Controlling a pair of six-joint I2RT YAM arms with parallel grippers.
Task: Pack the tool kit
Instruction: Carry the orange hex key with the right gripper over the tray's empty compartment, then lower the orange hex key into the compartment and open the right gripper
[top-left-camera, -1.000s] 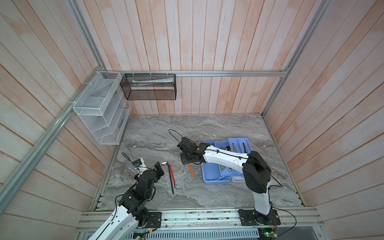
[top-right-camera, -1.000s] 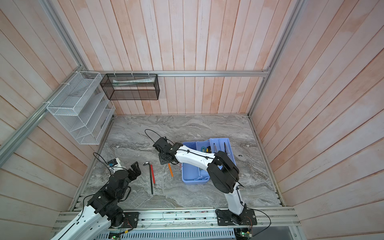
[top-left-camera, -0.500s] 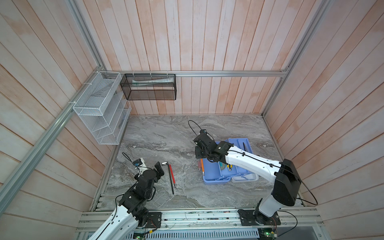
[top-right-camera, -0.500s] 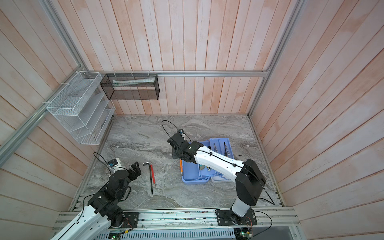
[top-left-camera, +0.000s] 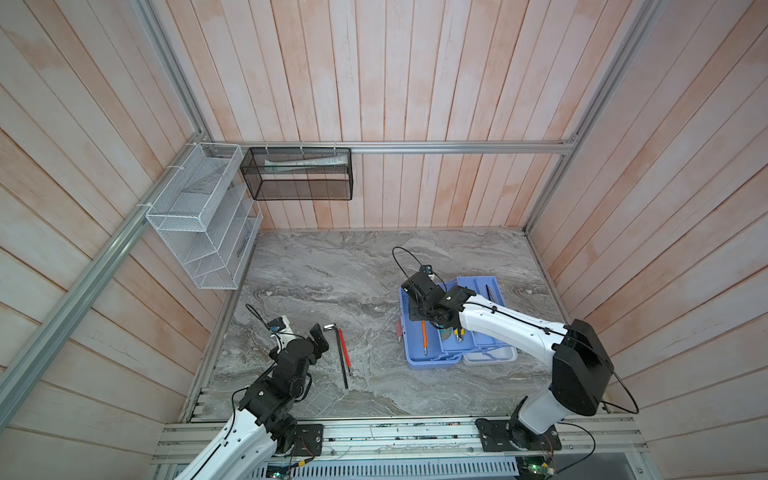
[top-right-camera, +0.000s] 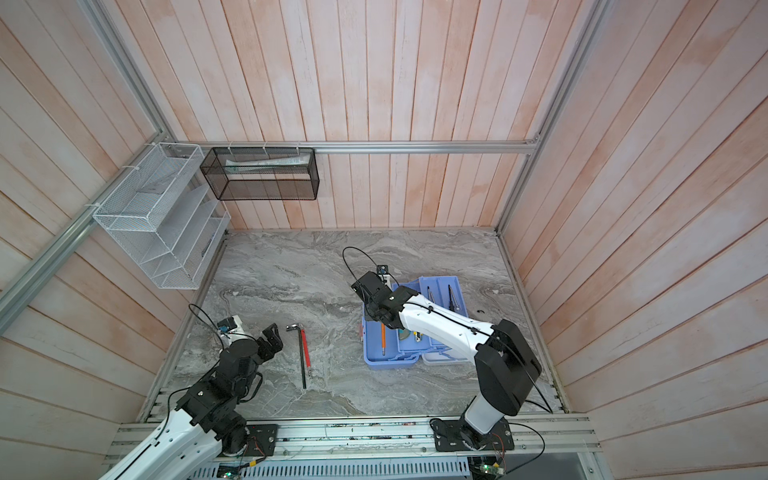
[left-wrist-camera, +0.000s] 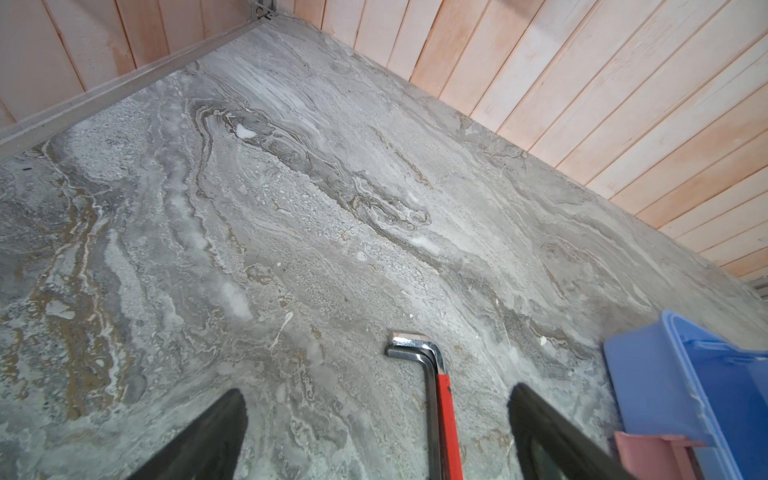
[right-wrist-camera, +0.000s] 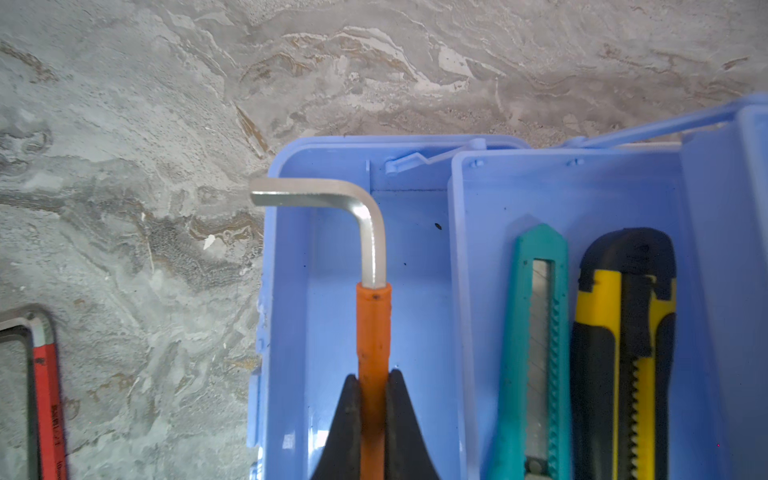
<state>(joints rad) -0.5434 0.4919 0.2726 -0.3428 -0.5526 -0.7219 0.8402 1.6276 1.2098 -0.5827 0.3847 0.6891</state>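
The robot's right gripper will set the orange-sleeved hex key down in the tool kit's base section (top-left-camera: 421, 328) (right-wrist-camera: 379, 352), next to the teal utility knife's tray.
The tool kit (top-left-camera: 432, 360) stands open at the right in both top views, its light blue base (right-wrist-camera: 415, 249) and trays spread out. My right gripper (right-wrist-camera: 373, 376) is shut on the orange-sleeved hex key (right-wrist-camera: 374, 324) and holds it lengthwise above the base compartment; the key's bent steel end reaches over the box wall. A teal utility knife (right-wrist-camera: 536, 332) and a yellow-black utility knife (right-wrist-camera: 623, 332) lie in the tray beside it. Two hex keys, one red-sleeved (left-wrist-camera: 446, 407) and one dark, lie together on the table. My left gripper (left-wrist-camera: 378, 397) is open just short of their bent ends.
A white wire basket (top-left-camera: 199, 216) and a black mesh basket (top-left-camera: 299, 174) hang on the far-left walls. The kit's pink latch (left-wrist-camera: 648, 453) juts from its left wall. The far tray (top-left-camera: 490, 291) holds thin dark tools. A metal rail runs along the table's near edge.
My right arm has carried the orange hex key from the table left of the box rightwards to above the box's base compartment. The left arm has stayed still.
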